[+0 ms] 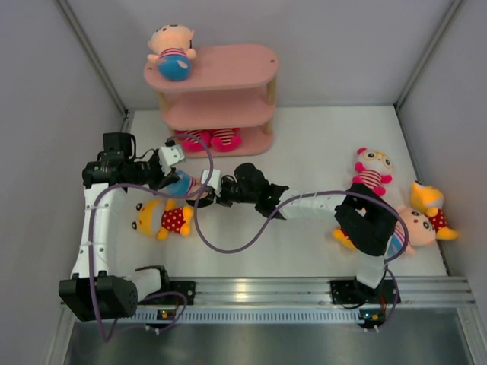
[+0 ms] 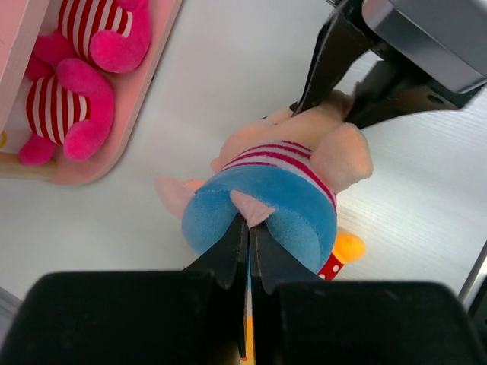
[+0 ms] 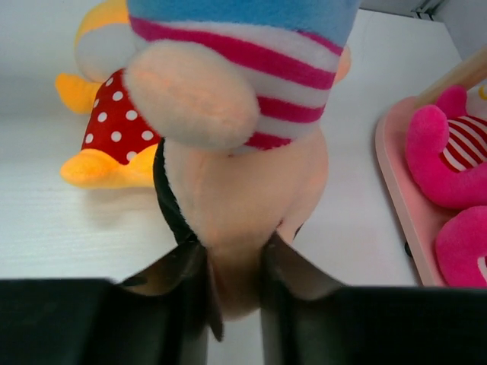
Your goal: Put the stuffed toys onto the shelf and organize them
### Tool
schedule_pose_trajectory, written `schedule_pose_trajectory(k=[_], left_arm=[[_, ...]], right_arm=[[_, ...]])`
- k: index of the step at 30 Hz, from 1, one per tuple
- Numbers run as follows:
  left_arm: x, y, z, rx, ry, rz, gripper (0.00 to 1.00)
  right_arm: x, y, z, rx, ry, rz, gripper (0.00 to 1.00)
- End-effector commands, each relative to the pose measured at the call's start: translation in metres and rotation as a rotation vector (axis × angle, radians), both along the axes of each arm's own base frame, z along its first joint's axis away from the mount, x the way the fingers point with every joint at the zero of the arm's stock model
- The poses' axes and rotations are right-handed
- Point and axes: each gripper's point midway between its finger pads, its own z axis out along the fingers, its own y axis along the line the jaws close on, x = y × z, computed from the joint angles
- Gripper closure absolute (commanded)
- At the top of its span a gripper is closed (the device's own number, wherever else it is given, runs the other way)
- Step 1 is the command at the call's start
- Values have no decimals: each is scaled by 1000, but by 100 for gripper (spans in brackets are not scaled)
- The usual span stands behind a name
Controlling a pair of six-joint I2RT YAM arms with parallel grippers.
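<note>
Next, my left gripper opens and grips the blue bottom [image 2: 291,228] while my right gripper steadies the head, because it holds just the tip of the peach foot.
A peach-headed doll in a striped shirt and blue bottom [image 1: 185,185] hangs between both grippers, just above the table in front of the shelf [image 1: 228,68]. My left gripper [image 2: 249,222] is shut on a peach foot at its blue bottom [image 2: 262,201]. My right gripper [image 3: 232,255] is shut on its peach head [image 3: 243,190] and also shows in the left wrist view [image 2: 358,84]. A second peach-headed doll [image 1: 173,53] sits on the shelf's top board at the left. Two pink-white striped dolls [image 1: 209,139] lie on the bottom board. A yellow polka-dot doll [image 1: 162,219] lies under the held one.
At the right of the table lie a pink-white doll [image 1: 373,169], a yellow doll [image 1: 431,207] and a peach-headed doll [image 1: 415,226] partly under the right arm, with a bit of yellow [image 1: 342,239] beside it. Grey walls close in both sides.
</note>
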Motion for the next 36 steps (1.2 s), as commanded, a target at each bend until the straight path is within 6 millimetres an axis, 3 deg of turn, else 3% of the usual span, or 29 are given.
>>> schedule_pose_trajectory(k=[1, 3, 5, 6, 7, 8, 10, 13, 18, 21, 25, 28, 34, 36], left_arm=[[-11, -17, 19, -88, 14, -43, 100], [-15, -17, 17, -80, 30, -43, 100], [-17, -16, 18, -62, 30, -51, 100], [-22, -15, 15, -49, 50, -48, 99], [-24, -14, 18, -36, 35, -51, 72], [-26, -13, 20, -28, 32, -54, 62], [-35, -12, 25, 6, 7, -83, 41], [-46, -10, 31, 58, -25, -145, 29], [-55, -10, 38, 122, -75, -217, 23], [-57, -13, 51, 139, -134, -256, 23], [-66, -22, 75, 149, -225, -332, 22], [-75, -29, 72, 190, -276, -410, 21], [-79, -27, 65, 249, -316, -463, 20], [-78, -25, 62, 273, -324, -477, 20]], right_arm=[[12, 11, 36, 105, -45, -16, 83], [10, 7, 39, 108, -56, -14, 100], [10, 0, 54, 138, -91, -22, 100], [9, -7, 47, 129, -99, -24, 100], [10, -13, 62, 148, -157, -24, 100], [8, -19, 58, 132, -178, -25, 100], [8, -29, 74, 126, -266, -25, 100], [7, -39, 83, 88, -367, -16, 100], [3, -54, 91, 10, -510, 20, 100], [-1, -68, 103, -38, -646, 17, 100], [-2, -82, 101, -145, -805, 1, 100], [1, -82, 110, -194, -853, 3, 99], [6, -75, 103, -333, -963, 89, 100], [7, -69, 109, -342, -1001, 98, 100]])
